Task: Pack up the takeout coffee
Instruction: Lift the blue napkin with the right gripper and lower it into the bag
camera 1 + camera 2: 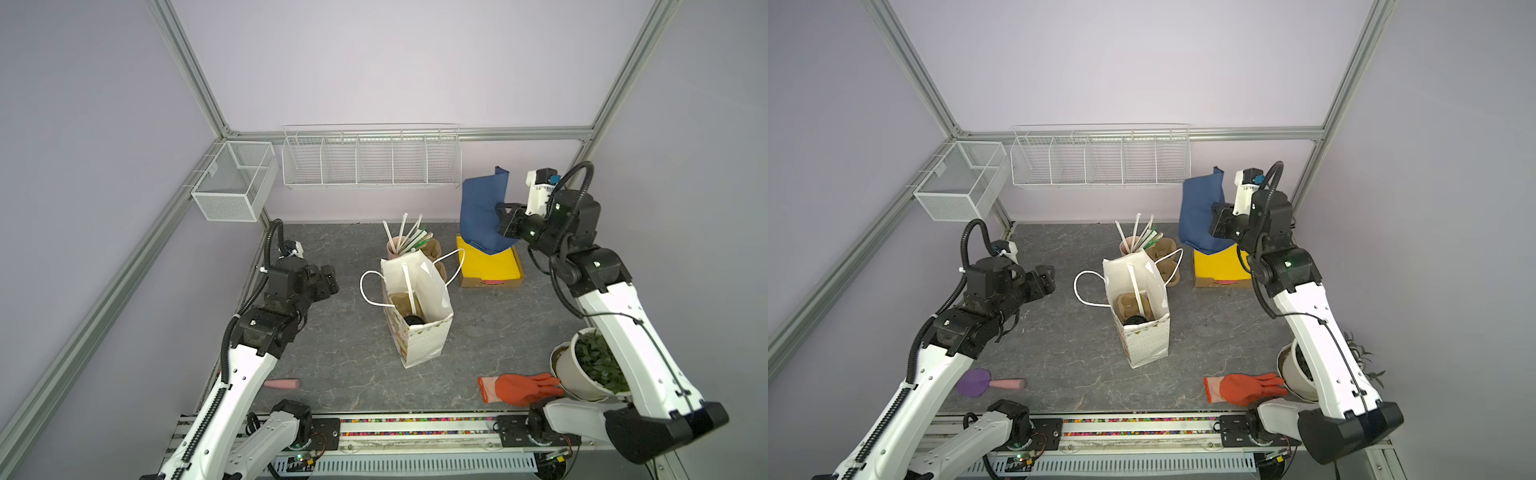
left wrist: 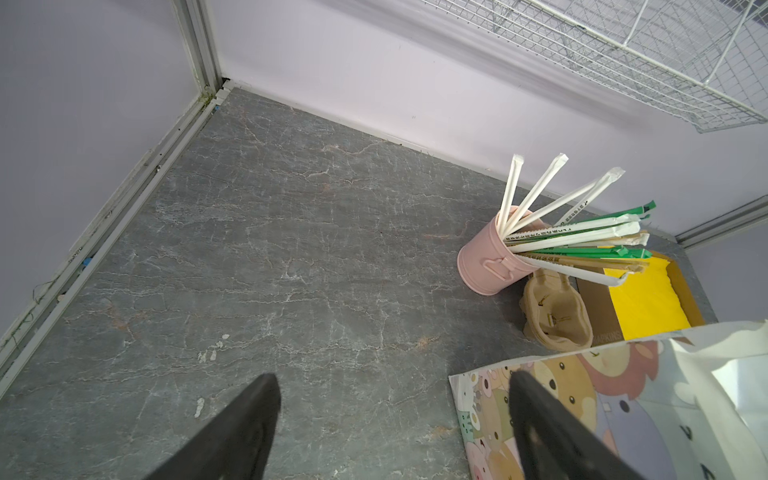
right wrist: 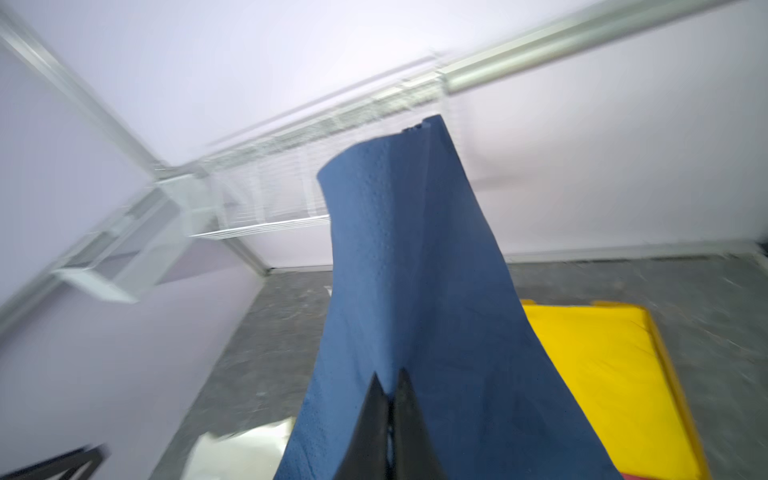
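Next, my right gripper lets go of the blue napkin inside the white paper bag (image 1: 414, 295), over the coffee's black lid and straw.
The takeout coffee shows only as a round black lid (image 1: 413, 320) (image 1: 1134, 320), set in a brown carrier inside the upright white paper bag (image 1: 428, 332) (image 1: 1148, 345) mid-table, with a straw beside it. My left gripper (image 1: 332, 280) (image 2: 394, 376) hovers open and empty to the left of the bag. My right gripper (image 1: 500, 218) (image 3: 390, 374) is shut on a blue napkin (image 1: 482, 208) (image 3: 415, 270). It holds the napkin raised over the yellow napkin box (image 1: 490, 266) (image 3: 602, 353) at the back right.
A pink cup of straws (image 1: 395, 245) (image 2: 486, 262) and brown pulp carriers (image 1: 434, 249) (image 2: 557, 316) stand behind the bag. A potted plant (image 1: 582, 370) and orange glove (image 1: 519, 388) lie front right, a pink-handled tool (image 1: 1009, 384) front left. Wire baskets (image 1: 370, 162) hang on the back wall.
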